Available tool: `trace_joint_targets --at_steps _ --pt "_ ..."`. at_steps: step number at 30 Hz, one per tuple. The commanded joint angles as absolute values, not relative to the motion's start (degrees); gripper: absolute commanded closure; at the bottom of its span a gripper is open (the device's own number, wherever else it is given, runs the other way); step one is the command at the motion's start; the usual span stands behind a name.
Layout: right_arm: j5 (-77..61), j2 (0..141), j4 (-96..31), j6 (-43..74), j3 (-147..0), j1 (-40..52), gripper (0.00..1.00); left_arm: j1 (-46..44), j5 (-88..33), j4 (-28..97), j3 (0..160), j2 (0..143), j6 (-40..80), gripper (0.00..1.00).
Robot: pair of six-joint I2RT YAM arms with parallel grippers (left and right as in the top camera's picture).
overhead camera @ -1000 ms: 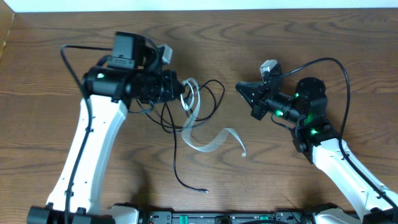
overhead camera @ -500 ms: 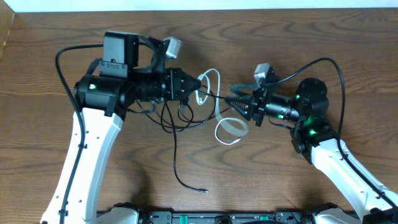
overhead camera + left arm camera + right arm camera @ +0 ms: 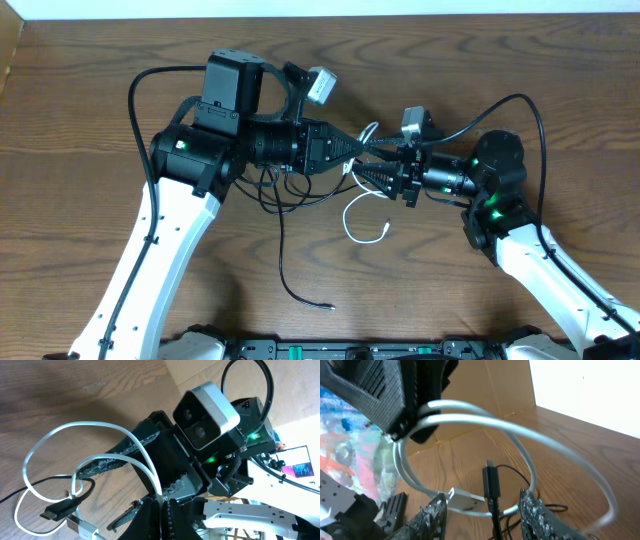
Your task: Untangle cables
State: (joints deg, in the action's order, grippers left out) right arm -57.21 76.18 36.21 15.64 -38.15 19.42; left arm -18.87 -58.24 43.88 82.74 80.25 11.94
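Note:
The loop of the white cable curls around the black cable's plug, so I need to use my right gripper to take the loop's near strand (image 3: 570, 453) and pull it clear of that plug.
My left gripper (image 3: 352, 152) is shut on the white cable (image 3: 362, 214) and holds a doubled loop of it off the table; the pinch shows in the left wrist view (image 3: 164, 510). The white cable's loop (image 3: 495, 422) arcs over my right gripper (image 3: 485, 510), which is open. The black cable's plug (image 3: 492, 484) and the white cable's silver plug (image 3: 465, 499) hang between its fingers. In the overhead view my right gripper (image 3: 366, 172) is tip to tip with the left one. The black cable (image 3: 281, 250) trails toward the table's front, ending in a plug (image 3: 330, 307).
The wooden table (image 3: 80, 200) stretches left and right of the arms. Thick black arm wires (image 3: 520, 105) arch above each arm. The right wrist camera (image 3: 205, 414) is in the upper right of the left wrist view.
My left gripper has moved right with the white cable, lifting most of it off the table. My right gripper has moved left to meet it, its fingers around the hanging plugs.

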Motion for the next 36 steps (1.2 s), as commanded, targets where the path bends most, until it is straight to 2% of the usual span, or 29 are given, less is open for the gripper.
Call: trace_joint_targets --at_steps 1,2,5,10,21,29,32,36 --pt "-57.58 76.2 36.71 17.32 -38.41 19.99 0.57 -18.96 -59.57 43.0 82.63 79.79 12.6 0.93" --pt "-57.41 76.2 36.69 17.3 -38.41 19.97 0.57 -18.96 -59.59 42.33 82.63 79.79 13.87 0.93" --pt "-54.26 76.2 36.64 17.3 -38.41 19.92 0.47 -18.94 -64.62 38.39 82.63 79.79 15.11 0.93" --pt "-47.99 76.2 36.71 17.32 -38.41 19.92 0.46 -18.96 -71.26 33.04 82.63 79.79 18.09 0.93" --pt "-33.78 76.2 38.57 22.48 -38.41 19.92 0.38 -19.0 -71.4 35.75 82.61 81.03 17.23 0.93" --pt "-53.36 76.2 46.06 22.5 -38.41 19.92 0.39 -19.0 -63.33 39.13 82.61 81.34 14.83 0.93" --pt "-55.24 76.2 45.8 22.52 -38.41 19.92 0.42 -19.0 -63.4 38.94 82.61 81.34 14.85 0.93" --pt "-50.54 76.2 45.17 22.5 -38.41 19.92 0.43 -19.0 -67.29 38.89 82.61 81.34 14.87 0.92"
